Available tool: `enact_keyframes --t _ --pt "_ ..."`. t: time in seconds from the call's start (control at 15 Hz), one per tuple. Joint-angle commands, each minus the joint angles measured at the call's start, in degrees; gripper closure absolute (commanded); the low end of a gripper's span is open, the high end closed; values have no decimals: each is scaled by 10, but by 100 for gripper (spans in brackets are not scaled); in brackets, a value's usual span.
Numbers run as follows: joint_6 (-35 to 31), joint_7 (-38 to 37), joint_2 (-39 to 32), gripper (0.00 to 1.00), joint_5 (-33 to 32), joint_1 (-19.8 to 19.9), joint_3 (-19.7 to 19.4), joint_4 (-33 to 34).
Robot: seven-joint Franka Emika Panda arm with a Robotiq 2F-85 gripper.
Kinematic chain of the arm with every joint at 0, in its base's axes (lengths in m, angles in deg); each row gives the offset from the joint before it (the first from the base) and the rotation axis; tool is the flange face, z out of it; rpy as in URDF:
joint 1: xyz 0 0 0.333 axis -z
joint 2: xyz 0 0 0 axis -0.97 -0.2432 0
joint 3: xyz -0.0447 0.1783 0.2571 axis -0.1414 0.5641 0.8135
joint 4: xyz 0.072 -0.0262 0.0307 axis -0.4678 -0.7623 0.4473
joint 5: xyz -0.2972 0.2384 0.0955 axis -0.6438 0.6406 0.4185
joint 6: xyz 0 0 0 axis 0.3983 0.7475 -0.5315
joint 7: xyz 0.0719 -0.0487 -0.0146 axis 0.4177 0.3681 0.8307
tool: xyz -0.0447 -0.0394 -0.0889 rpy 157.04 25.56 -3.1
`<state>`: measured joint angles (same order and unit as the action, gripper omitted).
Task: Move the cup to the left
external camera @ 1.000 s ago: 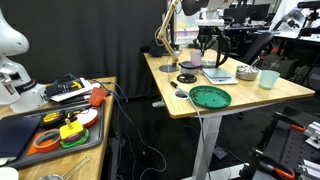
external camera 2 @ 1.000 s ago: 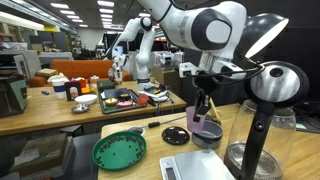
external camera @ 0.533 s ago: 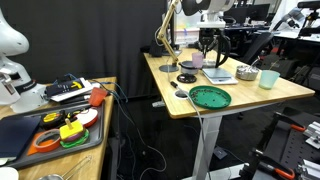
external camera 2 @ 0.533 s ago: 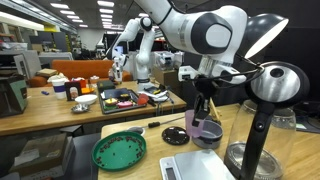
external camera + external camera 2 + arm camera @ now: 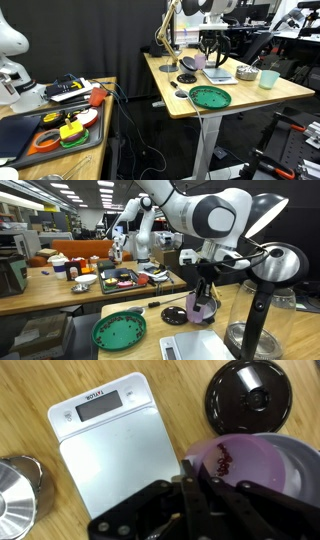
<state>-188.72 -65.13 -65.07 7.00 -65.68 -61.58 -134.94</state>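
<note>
My gripper has the cup. It will let go of it on the wooden table (image 5: 198, 70) (image 5: 210, 439) between the white scale and the black round lid.
The small pale pink-lilac cup (image 5: 240, 463) is held just above the wooden table beside the white scale (image 5: 105, 440), against a larger lilac-grey bowl (image 5: 303, 472). It also shows in both exterior views (image 5: 198, 62) (image 5: 196, 306). My gripper (image 5: 187, 488) comes from above with its fingers closed tight on the cup's rim at its left side. It also shows in both exterior views (image 5: 207, 48) (image 5: 203, 288). The cup's base is hidden in the wrist view.
A black round lid (image 5: 250, 398) lies behind the cup and a steel container (image 5: 20, 485) lies left of the scale. A green plate (image 5: 210, 97) sits at the table's front, a mint-green cup (image 5: 268, 78) to its side. A desk lamp (image 5: 252, 214) stands close by.
My gripper has dropped a little lower with the cup and shifted slightly sideways. The scale looks unmoved.
</note>
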Motion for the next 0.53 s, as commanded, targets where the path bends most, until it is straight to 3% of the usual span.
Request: enact_keyframes --t 0.0,0.47 --pt "-41 4 21 99 8 -4 -1 -40" --pt "-127 -12 89 99 -23 -39 -5 -104"
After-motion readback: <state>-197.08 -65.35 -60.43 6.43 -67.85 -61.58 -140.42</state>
